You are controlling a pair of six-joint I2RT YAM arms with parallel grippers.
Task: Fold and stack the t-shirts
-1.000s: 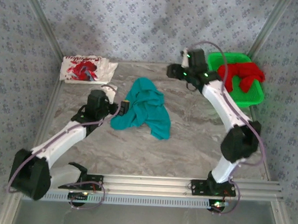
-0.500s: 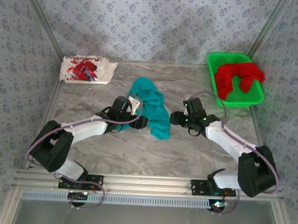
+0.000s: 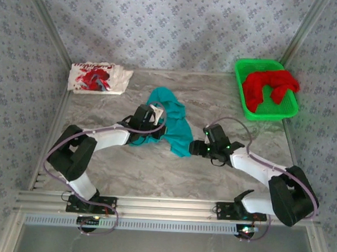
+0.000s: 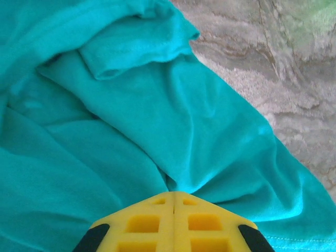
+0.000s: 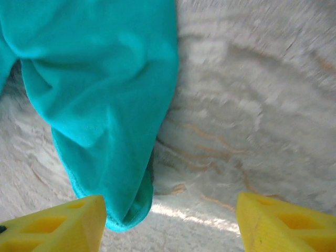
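My left gripper is pinching the teal t-shirt amid its crumpled folds. It should open and take the t-shirt's outer side while my right gripper takes the t-shirt's near corner [image 5: 127,209].
The teal t-shirt [image 3: 172,117] lies crumpled in the middle of the table. My left gripper [image 3: 160,128] is at its left side, and its yellow fingers [image 4: 152,223] are shut on a pinch of the teal cloth [image 4: 157,105], which puckers at the tips. My right gripper [image 3: 194,147] is low and open at the shirt's near right corner; that corner [image 5: 126,210] hangs just inside the left finger [image 5: 58,223]. The white t-shirt with red print [image 3: 97,78] lies folded at the far left. The red t-shirt [image 3: 269,85] lies in a heap in the basket.
The green plastic basket [image 3: 241,79] stands at the far right corner. Patterned walls with metal posts close in the table's back and sides. An aluminium rail [image 3: 170,205] runs along the near edge by the arm bases. Bare marble [image 5: 247,105] lies right of the teal shirt.
My left gripper has moved right onto the teal shirt and shut on its cloth. My right arm has swung from the basket down to the shirt's near corner, still open.
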